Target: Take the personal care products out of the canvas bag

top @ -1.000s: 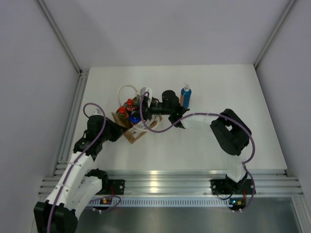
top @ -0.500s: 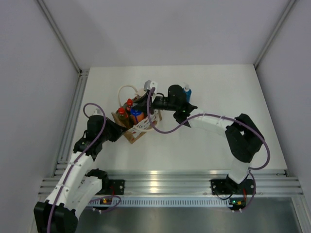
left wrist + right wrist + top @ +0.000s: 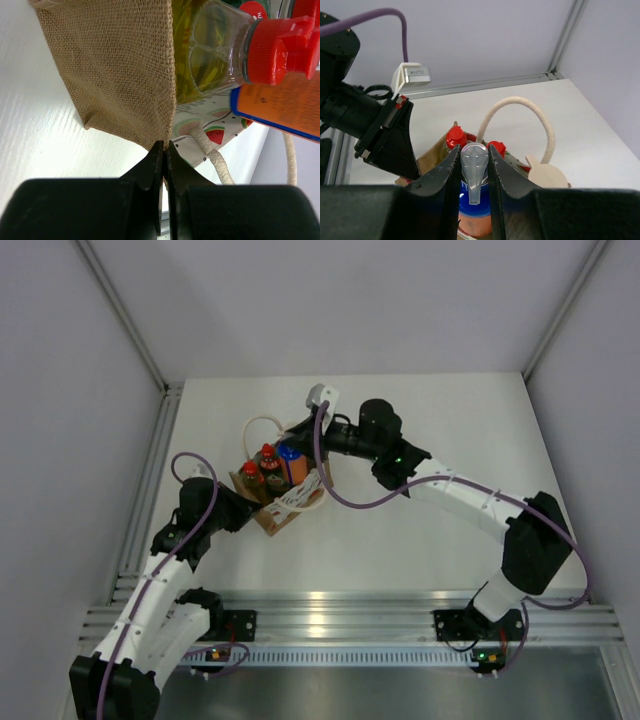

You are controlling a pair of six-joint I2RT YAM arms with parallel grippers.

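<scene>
The robot's right gripper should set the orange bottle down on the bare table [image 3: 373, 489] beside the canvas bag, just in front of the blue bottle.
The canvas bag [image 3: 284, 508] stands left of the table's middle, its burlap wall [image 3: 115, 65] filling the left wrist view. My left gripper [image 3: 248, 512] is shut on the bag's near edge [image 3: 164, 146]. My right gripper [image 3: 298, 446] hangs over the bag's mouth, shut on the clear pump nozzle [image 3: 475, 167] of the orange bottle with the blue cap [image 3: 290, 460]. That bottle rises above the bag's rim [image 3: 282, 107]. Two red-capped bottles [image 3: 268, 455] [image 3: 250, 472] stand in the bag; one holds yellow-green liquid [image 3: 215, 50]. The blue bottle is hidden behind my right arm.
A white rope handle [image 3: 258, 425] arcs up behind the bag, with the pale top of another bottle [image 3: 545, 176] beside it. Aluminium rails [image 3: 150, 470] run along the table's left side and near edge. Grey walls close in the back and both sides.
My right gripper has drawn back and up from the bag, bringing the orange bottle with it. The right arm now covers the blue bottle. The left gripper has held still.
</scene>
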